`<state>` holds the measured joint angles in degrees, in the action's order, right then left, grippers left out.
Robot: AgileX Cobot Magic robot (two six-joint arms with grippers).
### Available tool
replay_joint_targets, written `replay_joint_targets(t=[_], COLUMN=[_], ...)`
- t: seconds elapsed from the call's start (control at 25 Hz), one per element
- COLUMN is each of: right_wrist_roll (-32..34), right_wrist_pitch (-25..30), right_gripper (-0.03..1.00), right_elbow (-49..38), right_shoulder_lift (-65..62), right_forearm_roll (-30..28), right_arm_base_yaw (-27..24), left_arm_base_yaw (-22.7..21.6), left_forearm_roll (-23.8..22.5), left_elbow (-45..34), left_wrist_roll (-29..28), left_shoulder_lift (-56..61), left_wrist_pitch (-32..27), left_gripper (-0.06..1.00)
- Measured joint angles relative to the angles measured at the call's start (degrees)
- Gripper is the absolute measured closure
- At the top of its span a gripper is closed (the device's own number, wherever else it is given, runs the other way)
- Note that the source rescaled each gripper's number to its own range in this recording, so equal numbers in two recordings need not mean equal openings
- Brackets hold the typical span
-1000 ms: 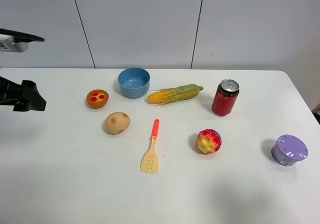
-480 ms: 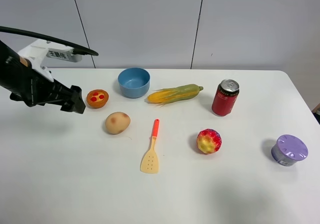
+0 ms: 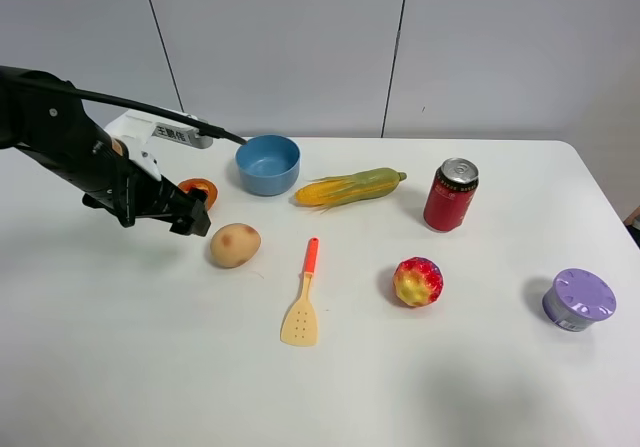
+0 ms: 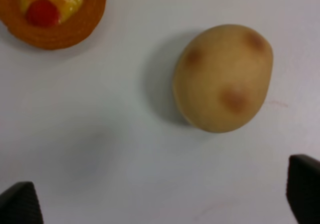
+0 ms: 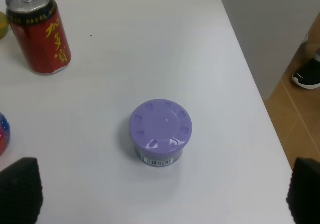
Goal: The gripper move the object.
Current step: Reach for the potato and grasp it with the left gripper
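Note:
I will next move my left gripper to the tan toy potato beside the small toy pizza and close it around the potato's middle (image 3: 236, 245) (image 4: 223, 79).
The tan toy potato (image 3: 235, 245) with reddish-brown blotches lies on the white table, left of centre. My left gripper (image 3: 195, 217) hangs just left of and slightly behind it, a little above the table. The black arm carries a white labelled block and a black cable. In the left wrist view the potato (image 4: 223, 77) lies ahead of the left gripper (image 4: 162, 204). The jaws stand wide apart and empty. My right gripper (image 5: 162, 199) is open and empty and is outside the exterior view.
An orange toy pizza with red bits (image 3: 200, 189) sits behind the left gripper, partly covered by it. A blue bowl (image 3: 268, 163), toy corn (image 3: 350, 186), red can (image 3: 450, 194), orange spatula (image 3: 303, 297), bumpy red-yellow ball (image 3: 418, 281) and purple tub (image 3: 578, 299) stand around.
My left arm has swung in from the left edge toward the right. Its gripper now sits beside the potato and covers part of the orange toy pizza. No object has moved.

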<state>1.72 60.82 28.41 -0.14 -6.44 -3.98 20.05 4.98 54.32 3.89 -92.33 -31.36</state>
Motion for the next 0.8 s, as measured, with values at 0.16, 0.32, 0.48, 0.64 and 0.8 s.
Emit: replay_joint_targets(t=[0.16, 0.32, 0.48, 0.64, 0.8], right_wrist_roll=[0.0, 0.0, 0.0, 0.0, 0.0], right_wrist_pitch=[0.0, 0.0, 0.0, 0.0, 0.0], right_gripper=[-0.03, -0.03, -0.03, -0.03, -0.03], right_elbow=[0.0, 0.0, 0.0, 0.0, 0.0], right_shoulder_lift=[0.0, 0.0, 0.0, 0.0, 0.0], right_forearm_roll=[0.0, 0.0, 0.0, 0.0, 0.0], right_arm_base_yaw=[0.0, 0.0, 0.0, 0.0, 0.0], left_arm_base_yaw=[1.27, 2.4, 2.97, 3.08, 3.1], left_forearm_roll=[0.22, 0.58, 0.96, 1.27, 1.46], left_elbow=[3.5, 7.09, 7.67, 7.67, 7.67], left_wrist_roll=[0.0, 0.0, 0.0, 0.0, 0.0], left_shoulder_lift=[-2.99, -6.39, -9.36, -11.99, -13.08], left_wrist_pitch=[-0.66, -1.68, -1.53, -1.53, -0.47], left_gripper=[-0.06, -0.06, -0.06, -0.06, -0.06])
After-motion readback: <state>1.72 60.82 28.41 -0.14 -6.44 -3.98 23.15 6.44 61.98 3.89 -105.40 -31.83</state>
